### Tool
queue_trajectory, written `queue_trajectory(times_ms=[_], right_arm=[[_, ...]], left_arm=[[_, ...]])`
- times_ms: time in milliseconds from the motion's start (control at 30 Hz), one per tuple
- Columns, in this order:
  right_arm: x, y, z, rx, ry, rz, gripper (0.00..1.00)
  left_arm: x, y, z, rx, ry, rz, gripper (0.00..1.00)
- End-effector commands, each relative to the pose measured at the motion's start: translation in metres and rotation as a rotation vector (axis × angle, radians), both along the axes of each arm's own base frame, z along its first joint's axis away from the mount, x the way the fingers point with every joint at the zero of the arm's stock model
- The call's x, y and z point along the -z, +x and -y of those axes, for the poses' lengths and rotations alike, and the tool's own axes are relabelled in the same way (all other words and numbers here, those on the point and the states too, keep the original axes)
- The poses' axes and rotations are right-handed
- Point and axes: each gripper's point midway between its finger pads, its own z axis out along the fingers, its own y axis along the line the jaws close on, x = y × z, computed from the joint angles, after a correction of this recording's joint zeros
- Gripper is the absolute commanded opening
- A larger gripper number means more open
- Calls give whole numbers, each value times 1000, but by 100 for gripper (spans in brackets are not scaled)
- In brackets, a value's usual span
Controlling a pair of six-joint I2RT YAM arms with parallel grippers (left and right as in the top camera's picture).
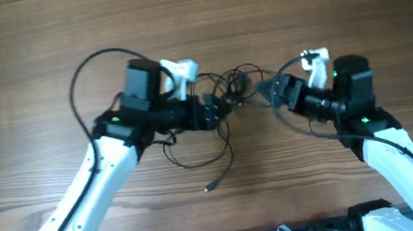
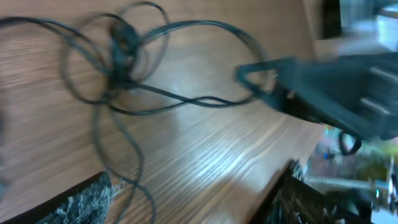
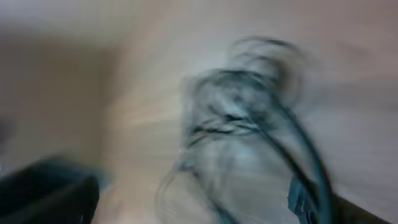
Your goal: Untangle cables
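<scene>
Next, I close my right gripper on the loose wire at the edge of the cable bundle (image 1: 250, 96) (image 3: 214, 202) nearest its own fingers.
The cables (image 1: 234, 83) are thin black wires knotted in a small bundle at the table's middle, between my two grippers. One loose loop trails toward the front and ends in a small plug (image 1: 210, 187). My left gripper (image 1: 219, 110) is just left of the bundle. In the left wrist view its jaws (image 2: 193, 202) are wide open, the knot (image 2: 121, 53) lies ahead, and one wire runs past the left finger. My right gripper (image 1: 268, 90) is just right of the bundle. The right wrist view is badly blurred; its fingers (image 3: 186, 199) look spread, with the cable tangle (image 3: 242, 118) in front.
The wooden table (image 1: 32, 43) runs across the whole view. A thicker black cable (image 1: 74, 82) arcs off the left arm's white camera module (image 1: 181, 72). The right arm's white camera module (image 1: 316, 62) sits by its wrist. The right gripper also shows in the left wrist view (image 2: 311, 87).
</scene>
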Motion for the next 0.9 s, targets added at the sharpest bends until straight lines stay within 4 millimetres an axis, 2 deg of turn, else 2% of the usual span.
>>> queue_trajectory(times_ms=[0,167,233,300,400,500,533,600,667,733,867], right_arm=[[55,-7,86,540,-247,-275,100],[62,-14,111,614,-365,-287,100],[67,-22,124,713,-352,-345,100],[69,-25,128,733,-331,-373,100],[58,-10,102,471,-336,-242,95],[30,-8,40,-7,-259,12,84],[24,-11,30,-96,-247,68,82],[22,-14,23,-186,-269,134,68],[26,-14,26,-229,-338,178,55],[37,-10,38,-188,-406,146,54],[44,-15,32,-291,-445,187,64]], left_arm=[[15,-5,17,7,65,18,90],[15,-4,37,-3,52,32,91],[14,-5,45,12,40,48,91],[17,-4,48,-20,47,30,92],[26,0,46,-88,88,9,92],[39,6,41,-161,138,-8,93],[44,9,39,-192,150,-24,93],[53,13,35,-254,167,-63,93],[62,16,32,-306,181,-98,93],[66,16,32,-321,183,-120,93],[67,16,31,-322,184,-123,96]])
